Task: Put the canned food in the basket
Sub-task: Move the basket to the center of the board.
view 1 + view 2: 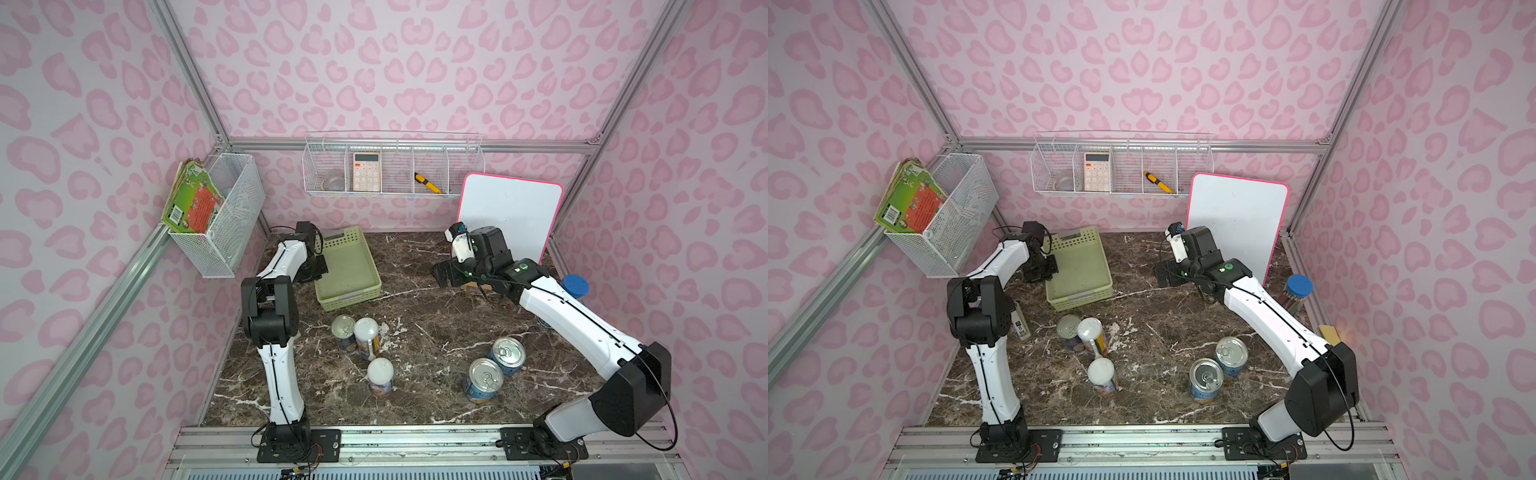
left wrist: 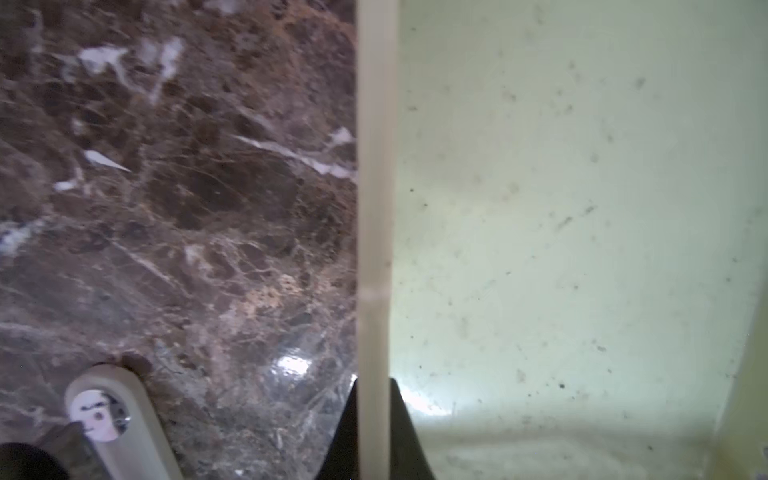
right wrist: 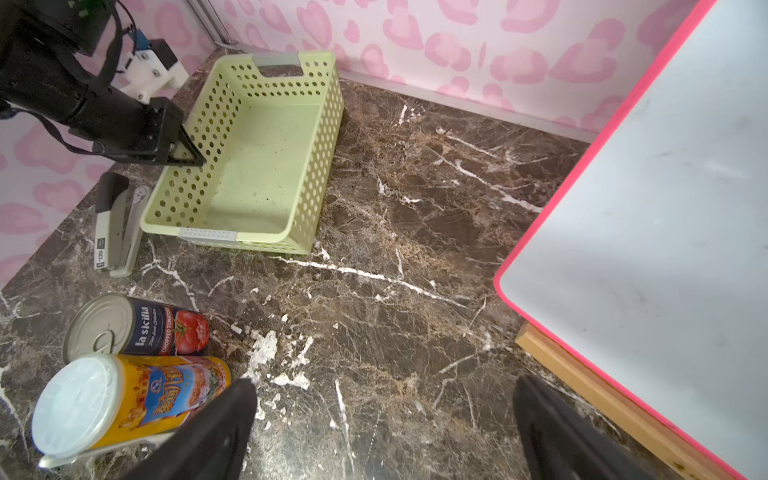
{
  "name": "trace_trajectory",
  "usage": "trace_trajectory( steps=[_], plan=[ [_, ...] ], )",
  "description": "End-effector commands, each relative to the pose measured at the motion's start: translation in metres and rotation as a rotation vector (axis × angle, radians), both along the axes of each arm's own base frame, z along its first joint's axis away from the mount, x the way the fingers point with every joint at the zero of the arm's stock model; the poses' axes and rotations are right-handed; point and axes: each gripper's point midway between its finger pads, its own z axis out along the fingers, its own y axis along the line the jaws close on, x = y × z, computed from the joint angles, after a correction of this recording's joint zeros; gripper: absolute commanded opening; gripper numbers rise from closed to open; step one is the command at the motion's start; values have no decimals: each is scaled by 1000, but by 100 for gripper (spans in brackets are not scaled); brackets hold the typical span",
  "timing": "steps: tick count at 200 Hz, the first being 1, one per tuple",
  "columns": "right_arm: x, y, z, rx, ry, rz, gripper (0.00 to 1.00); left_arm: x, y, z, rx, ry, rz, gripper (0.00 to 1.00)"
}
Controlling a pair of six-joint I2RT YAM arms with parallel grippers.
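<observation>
The light-green basket, now at the back of the table, will be put down by my left gripper on the marble table [image 1: 387, 258] nearer to my base, around the middle of the table.
The light-green basket [image 1: 349, 297] [image 1: 1081, 297] stands at the back left of the marble table with nothing in it. My left gripper [image 1: 319, 266] [image 1: 1050, 266] [image 3: 198, 160] [image 2: 374, 382] is shut on the basket's left side wall; its rim [image 2: 374, 166] runs between the two black fingers. A dark-labelled can [image 1: 344, 330] [image 3: 137, 326] and two white-capped cans [image 1: 368, 336] [image 1: 380, 376], one orange-yellow and one blue-and-red, stand in front of the basket. Two blue-labelled cans [image 1: 509, 351] [image 1: 484, 378] stand to the right. My right gripper [image 1: 441, 275] [image 3: 384, 386] hangs open over bare table near the back right.
A stapler [image 3: 118, 224] [image 1: 1020, 324] lies left of the basket. A pink-edged whiteboard [image 1: 511, 216] leans at the back right on a wooden stand [image 3: 602, 395]. A blue-lidded pencil tube [image 1: 1298, 291] stands by the right wall. White wire baskets [image 1: 392, 166] [image 1: 224, 220] hang on the walls.
</observation>
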Motion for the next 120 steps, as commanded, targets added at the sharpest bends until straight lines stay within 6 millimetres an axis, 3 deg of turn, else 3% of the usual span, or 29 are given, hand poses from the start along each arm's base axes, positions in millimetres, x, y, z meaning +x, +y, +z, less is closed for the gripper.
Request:
trace_trajectory(
  steps=[1,68,120],
  plan=[
    [-1,-5,-8,-25,3,-4,99,-3,-12,9,9,0,-61,0],
    [5,-15,-32,-66,32,-40,99,32,-113,46,-64,-84,-242,0],
    [2,-26,-45,-108,65,-68,99,14,-191,42,-156,-71,-314,0]
  ],
)
